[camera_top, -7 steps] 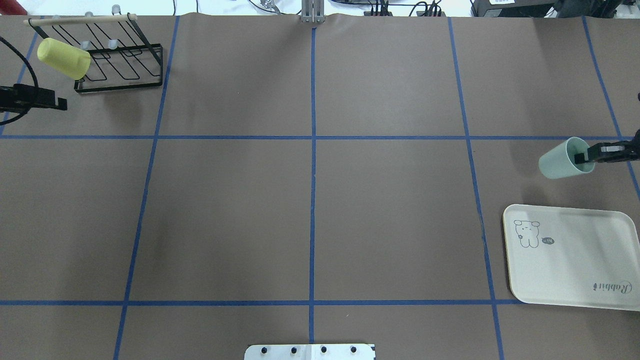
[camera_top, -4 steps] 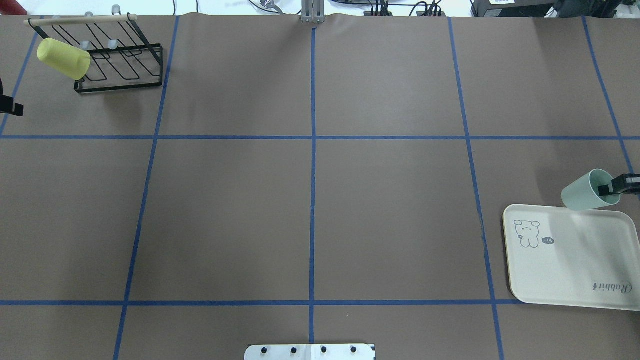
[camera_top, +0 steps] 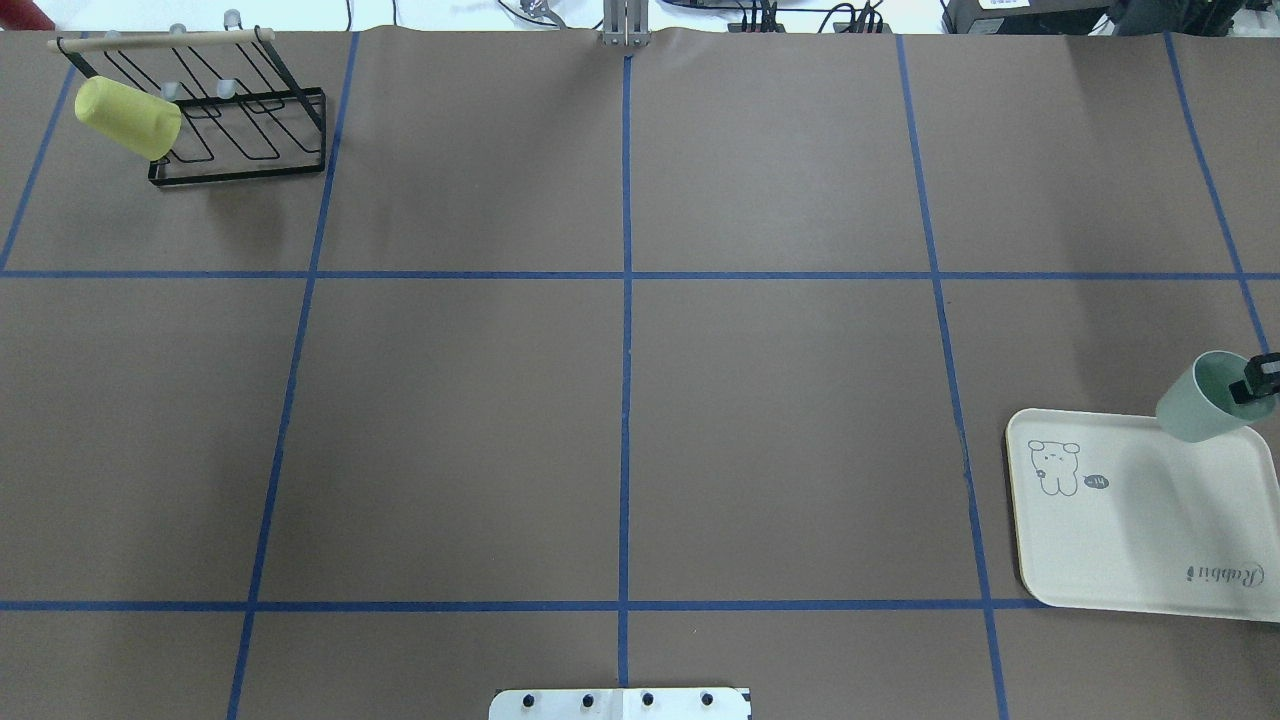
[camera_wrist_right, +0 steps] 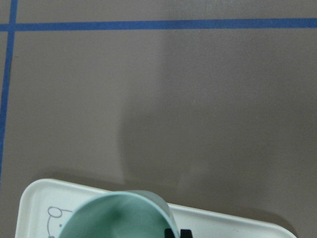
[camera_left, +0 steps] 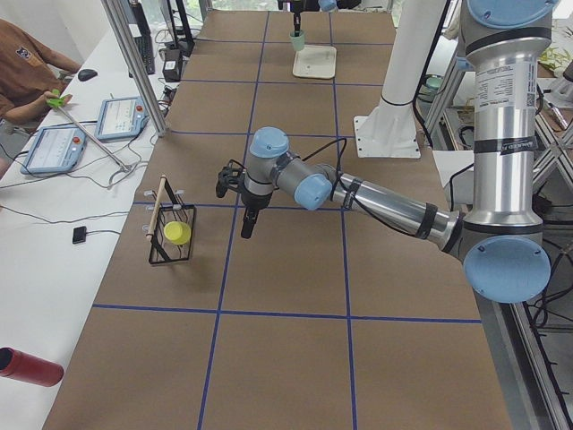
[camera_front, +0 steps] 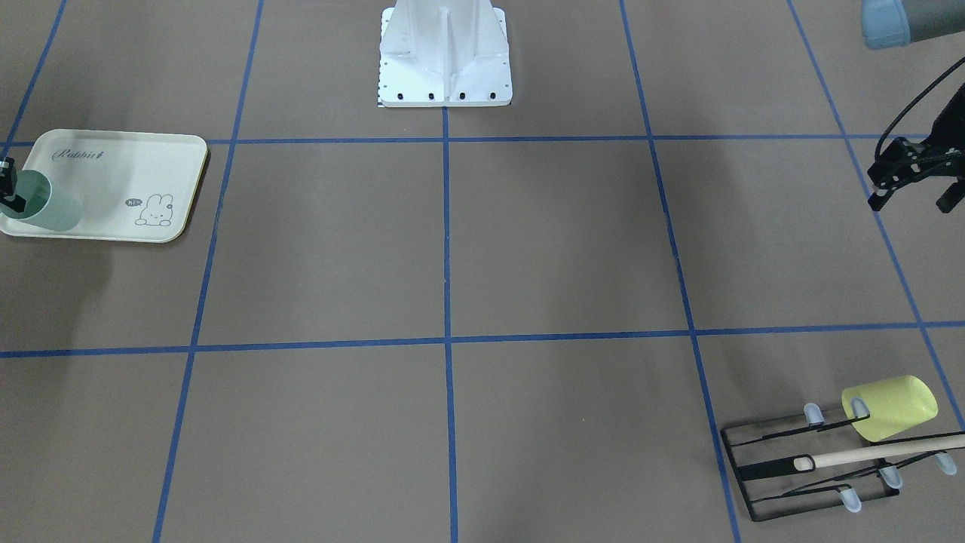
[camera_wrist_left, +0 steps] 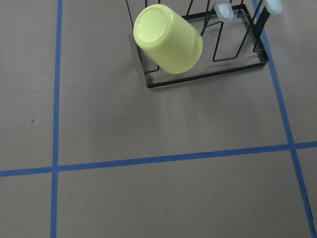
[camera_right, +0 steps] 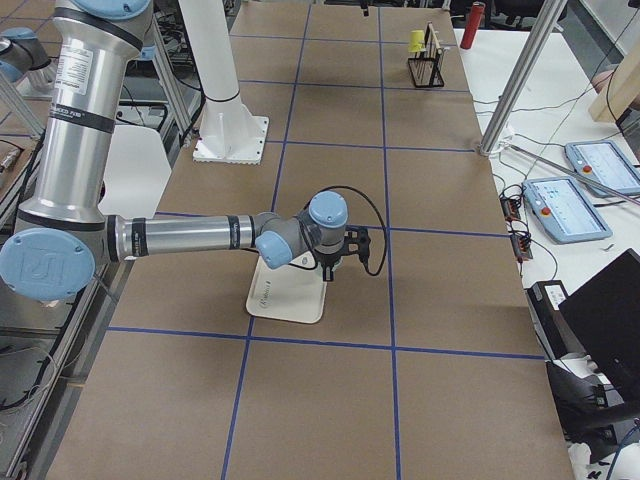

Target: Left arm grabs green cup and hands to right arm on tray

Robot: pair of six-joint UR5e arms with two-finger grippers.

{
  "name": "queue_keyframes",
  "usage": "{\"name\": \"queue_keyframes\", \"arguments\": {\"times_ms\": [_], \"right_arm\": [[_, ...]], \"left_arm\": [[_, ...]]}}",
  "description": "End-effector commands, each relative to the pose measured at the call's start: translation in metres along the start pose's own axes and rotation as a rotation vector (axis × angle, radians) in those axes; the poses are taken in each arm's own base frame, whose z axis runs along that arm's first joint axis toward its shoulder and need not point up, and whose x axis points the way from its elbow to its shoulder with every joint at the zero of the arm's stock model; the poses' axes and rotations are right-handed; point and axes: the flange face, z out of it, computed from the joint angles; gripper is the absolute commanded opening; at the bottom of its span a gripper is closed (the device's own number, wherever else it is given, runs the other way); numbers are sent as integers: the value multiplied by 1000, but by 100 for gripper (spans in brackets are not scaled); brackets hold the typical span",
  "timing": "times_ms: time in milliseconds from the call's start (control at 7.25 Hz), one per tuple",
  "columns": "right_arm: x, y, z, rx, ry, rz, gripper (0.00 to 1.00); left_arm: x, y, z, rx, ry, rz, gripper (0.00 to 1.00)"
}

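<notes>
I should let go of the pale mint green cup with my right gripper on the tray point(camera_front: 102, 182) between the lettering and the rabbit drawing.
The pale mint green cup point(camera_top: 1195, 405) hangs tilted over the far edge of the cream rabbit tray point(camera_top: 1130, 540) at the table's right end. My right gripper point(camera_top: 1258, 378) is shut on the cup's rim, with one finger inside the cup. The front-facing view shows the cup point(camera_front: 45, 207) and the right gripper point(camera_front: 9, 192) at the left end of the tray point(camera_front: 113, 170). The right wrist view shows the cup's mouth point(camera_wrist_right: 119, 218) over the tray point(camera_wrist_right: 39, 203). My left gripper point(camera_front: 908, 202) is open and empty, high at the table's left side, out of the overhead view.
A yellow-green cup point(camera_top: 128, 117) hangs on a black wire rack point(camera_top: 250, 140) at the far left corner. It also shows in the left wrist view point(camera_wrist_left: 168, 39). The robot's white base plate point(camera_top: 620, 703) sits at the near middle edge.
My right gripper carried the green cup toward the robot and to the right, to the tray's far edge. My left gripper drew back out of the overhead view's left edge.
</notes>
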Motion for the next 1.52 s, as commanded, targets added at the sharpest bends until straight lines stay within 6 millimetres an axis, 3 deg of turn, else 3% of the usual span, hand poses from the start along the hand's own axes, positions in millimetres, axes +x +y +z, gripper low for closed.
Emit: {"name": "queue_keyframes", "arguments": {"times_ms": [0,276,414,828,1379], "right_arm": [[3,17,-7,-24,41,-1,0],[-3,22,-4,4,11,15,0],[-12,40,8,12,-20,-19,0],[-40,54,30,-29,-41,-69,0],[-36,60,50,-57,-4,-82,0]], "left_arm": [[0,18,-9,-109,36,23,100],[-3,34,-23,-119,74,5,100],[-1,35,-29,-112,81,7,100],[-1,35,-29,-113,80,6,100],[-1,34,-29,-110,79,6,100]]}}
